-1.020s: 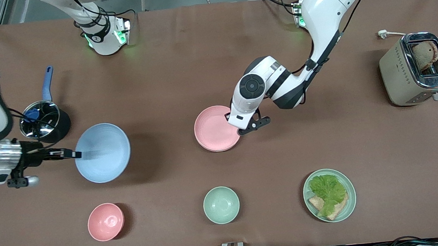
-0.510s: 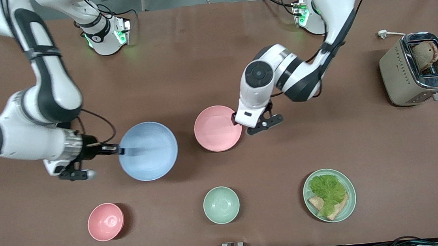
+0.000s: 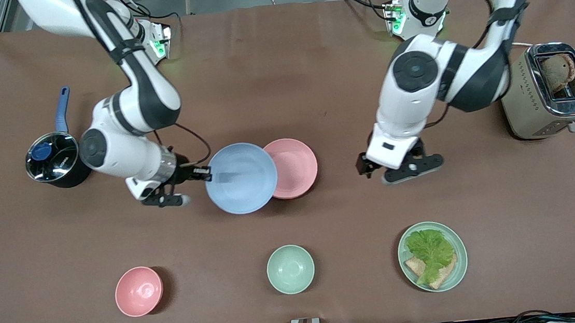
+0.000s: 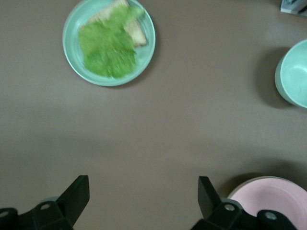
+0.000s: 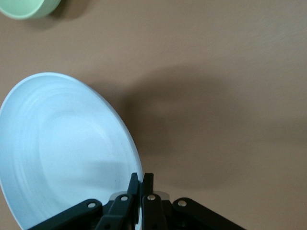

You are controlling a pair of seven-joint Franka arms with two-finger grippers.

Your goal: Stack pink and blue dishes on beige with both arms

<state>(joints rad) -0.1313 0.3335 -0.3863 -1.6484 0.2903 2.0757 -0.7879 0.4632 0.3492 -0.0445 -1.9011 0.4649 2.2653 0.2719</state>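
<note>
The pale blue plate will come to rest on top of the pale pink plate (image 3: 285, 167) in the table's middle, where I should release it from my right gripper.
My right gripper (image 3: 209, 172) is shut on the rim of the pale blue plate (image 3: 239, 178) and holds it in the air, partly over the pale pink plate (image 3: 295, 166). The right wrist view shows the two fingers (image 5: 139, 181) pinching the blue plate (image 5: 62, 148) at its edge. The pink plate rests on the table's middle. My left gripper (image 3: 367, 167) hangs open over bare table, apart from the pink plate, toward the left arm's end. In the left wrist view the left gripper (image 4: 142, 189) holds nothing, with the pink plate (image 4: 273, 199) beside it. The beige plate is hidden.
A pink bowl (image 3: 138, 291), a green bowl (image 3: 290, 269) and a green plate with lettuce and bread (image 3: 432, 256) line the table's near edge. A black pot with a blue handle (image 3: 53, 158) sits at the right arm's end. A toaster (image 3: 546, 89) stands at the left arm's end.
My right arm has carried the blue plate from its end of the table to over the pink plate's edge. My left gripper has let go of the pink plate and drawn away.
</note>
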